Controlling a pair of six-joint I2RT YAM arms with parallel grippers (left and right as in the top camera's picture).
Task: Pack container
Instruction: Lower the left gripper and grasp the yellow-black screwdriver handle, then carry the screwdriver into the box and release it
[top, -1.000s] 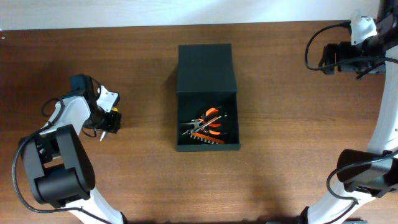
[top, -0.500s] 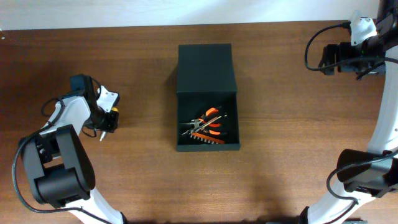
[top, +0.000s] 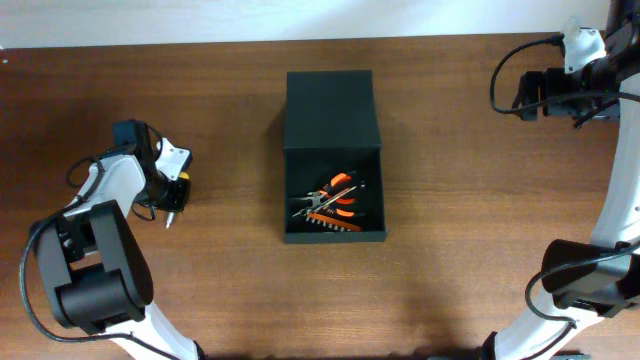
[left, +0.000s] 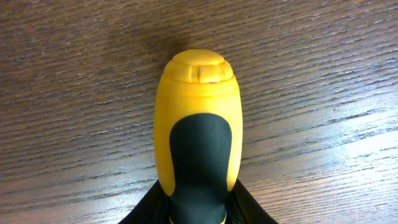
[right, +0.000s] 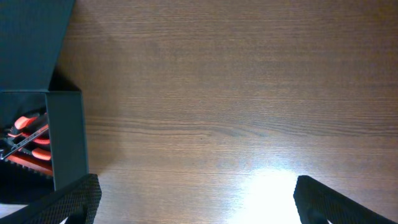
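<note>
I need to release the yellow and black screwdriver, now held well apart from the container, from my left gripper on top of the orange-handled pliers (top: 329, 195) inside the dark green container.
The dark green container (top: 333, 237) sits open at the table's middle, its flap lid (top: 330, 108) lying flat behind it. Inside lie orange-handled pliers (top: 338, 192) and other small tools. My left gripper (top: 172, 195) is at the left, well apart from the container, shut on a yellow and black screwdriver (top: 168, 214). In the left wrist view the screwdriver's handle (left: 198, 124) sticks out between the jaws (left: 199, 208) just above the wood. My right gripper (top: 530, 92) is open and empty at the far right back. In the right wrist view its fingers (right: 199, 205) frame bare wood, with the container (right: 68, 137) at the left edge.
The table is brown wood (top: 480, 220). A white wall edge runs along the back (top: 300, 20). The arm bases stand at the front left (top: 95, 280) and front right (top: 585, 285).
The left gripper has turned slightly with the screwdriver, whose tip has shifted a little to the right. The right arm and the container have not moved.
</note>
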